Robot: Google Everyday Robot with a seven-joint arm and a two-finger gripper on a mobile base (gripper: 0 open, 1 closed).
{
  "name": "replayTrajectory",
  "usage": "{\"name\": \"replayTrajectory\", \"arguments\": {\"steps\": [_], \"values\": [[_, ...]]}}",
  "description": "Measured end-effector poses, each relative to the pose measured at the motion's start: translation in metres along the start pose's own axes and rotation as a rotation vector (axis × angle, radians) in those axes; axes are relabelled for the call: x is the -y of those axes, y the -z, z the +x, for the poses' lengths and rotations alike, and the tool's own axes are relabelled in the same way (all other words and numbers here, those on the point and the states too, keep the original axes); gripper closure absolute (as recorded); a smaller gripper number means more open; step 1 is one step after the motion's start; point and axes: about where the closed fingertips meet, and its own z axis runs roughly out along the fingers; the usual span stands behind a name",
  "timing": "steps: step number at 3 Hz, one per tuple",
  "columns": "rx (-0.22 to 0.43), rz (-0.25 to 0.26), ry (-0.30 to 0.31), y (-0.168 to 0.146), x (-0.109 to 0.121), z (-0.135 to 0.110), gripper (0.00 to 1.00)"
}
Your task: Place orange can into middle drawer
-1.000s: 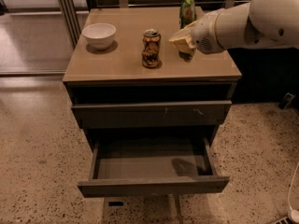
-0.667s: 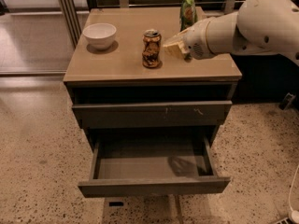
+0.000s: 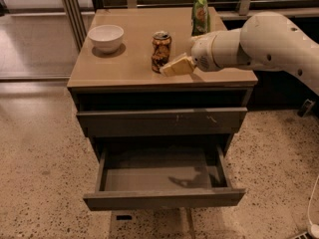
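Observation:
Next, my gripper closes around the middle of the orange can [image 3: 160,55], between the can's top and its base on the cabinet top.
The orange can [image 3: 160,51] stands upright on the cabinet top [image 3: 124,68], near its middle. My gripper [image 3: 175,66] reaches in from the right on the white arm [image 3: 259,46]. It sits just right of the can, low by its base, right against it or a hair apart. The middle drawer [image 3: 164,199] is pulled out below. Its flat grey bottom [image 3: 149,178] holds nothing but the arm's shadow. The drawer front above it, with small pale scratches [image 3: 177,117], is closed.
A white bowl [image 3: 105,37] sits at the left of the cabinet top. A tall green snack bag [image 3: 200,13] stands at the back right, behind the arm. Speckled floor surrounds the cabinet, and a metal frame [image 3: 70,14] stands at the left.
The arm has swung left and forward, bringing the gripper from near the green bag down to the right side of the orange can. The can and drawer have not moved.

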Motion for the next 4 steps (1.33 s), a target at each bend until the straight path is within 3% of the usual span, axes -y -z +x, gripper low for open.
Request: {"name": "replayTrajectory", "arguments": {"steps": [1, 2, 4], "values": [[0.006, 0.049, -0.029, -0.011, 0.01, 0.013, 0.21], [0.033, 0.07, -0.052, -0.029, 0.017, 0.014, 0.24], [0.114, 0.074, -0.056, -0.071, 0.034, -0.011, 0.23]]}}
